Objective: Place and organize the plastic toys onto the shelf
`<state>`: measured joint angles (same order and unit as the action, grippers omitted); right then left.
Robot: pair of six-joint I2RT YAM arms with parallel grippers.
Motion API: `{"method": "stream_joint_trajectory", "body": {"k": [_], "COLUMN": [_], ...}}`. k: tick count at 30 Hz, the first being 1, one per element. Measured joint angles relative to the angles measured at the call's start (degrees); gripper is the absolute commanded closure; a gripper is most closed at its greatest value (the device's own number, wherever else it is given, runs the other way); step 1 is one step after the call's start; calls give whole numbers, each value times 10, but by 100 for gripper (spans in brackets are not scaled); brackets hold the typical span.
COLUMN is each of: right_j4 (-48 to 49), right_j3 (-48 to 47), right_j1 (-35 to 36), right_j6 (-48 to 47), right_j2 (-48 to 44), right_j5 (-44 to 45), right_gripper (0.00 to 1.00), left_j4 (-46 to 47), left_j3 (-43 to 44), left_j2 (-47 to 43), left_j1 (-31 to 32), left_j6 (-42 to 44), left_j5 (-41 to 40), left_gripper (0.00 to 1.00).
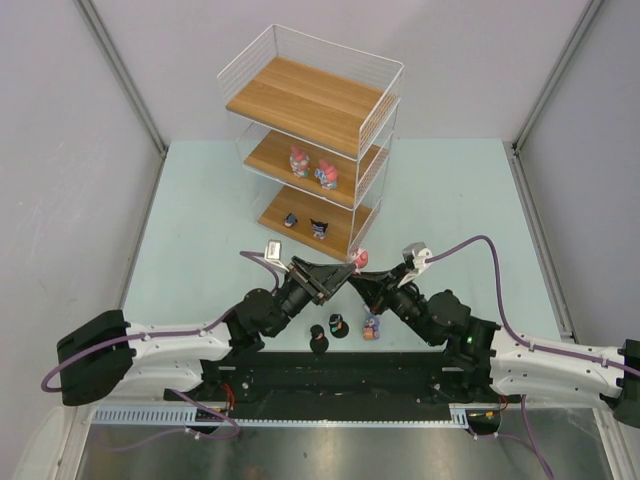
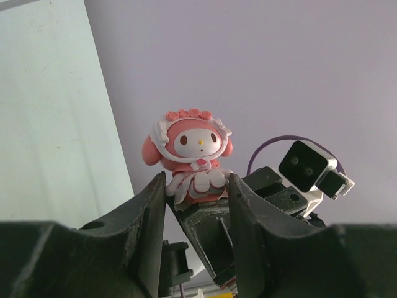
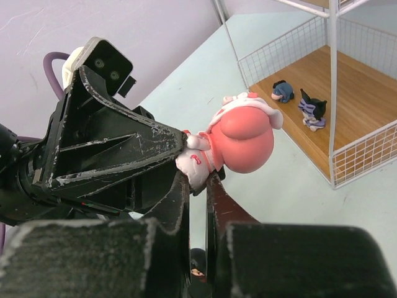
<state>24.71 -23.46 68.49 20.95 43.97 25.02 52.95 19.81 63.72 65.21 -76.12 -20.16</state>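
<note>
Both of my grippers are pinching the figurine's skirt, its standing end, so I should pull the figurine back with my right gripper for my left gripper to take its head (image 3: 247, 138).
A pink-and-white hooded figurine (image 1: 361, 258) hangs above the table between my two arms, in front of the shelf (image 1: 300, 100). My left gripper (image 1: 345, 274) is shut on its skirt, with one finger on each side (image 2: 196, 180). From the other side, my right gripper (image 1: 357, 276) pinches the white underside of the same figurine (image 3: 242, 139) between narrow jaws (image 3: 197, 180). The middle board holds two pink toys (image 1: 299, 159) (image 1: 326, 173). On the bottom board are two small dark toys (image 1: 290, 220) (image 1: 319, 228). Three more toys (image 1: 319, 338) (image 1: 338, 325) (image 1: 371, 326) stand on the table under the arms.
The wire shelf's front corner post (image 3: 333, 93) stands close behind the held figurine. Grey walls enclose the pale green table (image 1: 200, 210) on three sides. The arms' black base rail (image 1: 340, 375) runs along the near edge.
</note>
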Motion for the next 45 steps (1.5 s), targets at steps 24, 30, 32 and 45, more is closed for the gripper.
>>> {"method": "stream_joint_trajectory", "body": {"k": [24, 30, 32, 45], "right_j4": [-90, -139, -178, -294], "right_j3": [0, -3, -16, -59], "right_j1": [-28, -33, -33, 14], "right_j6": [-8, -48, -66, -144], "right_j2": [-98, -107, -100, -90], "right_j5": [-24, -77, -103, -181], "right_gripper": [100, 100, 100, 100], "left_j4": [-7, -88, -156, -420], "left_j3": [-28, -26, -12, 76], "left_j2": [-53, -100, -124, -214], "left_j1": [12, 4, -6, -128], "left_j6": [6, 17, 32, 118], "left_j5": [45, 55, 61, 153], "left_gripper": [0, 0, 0, 0]}}
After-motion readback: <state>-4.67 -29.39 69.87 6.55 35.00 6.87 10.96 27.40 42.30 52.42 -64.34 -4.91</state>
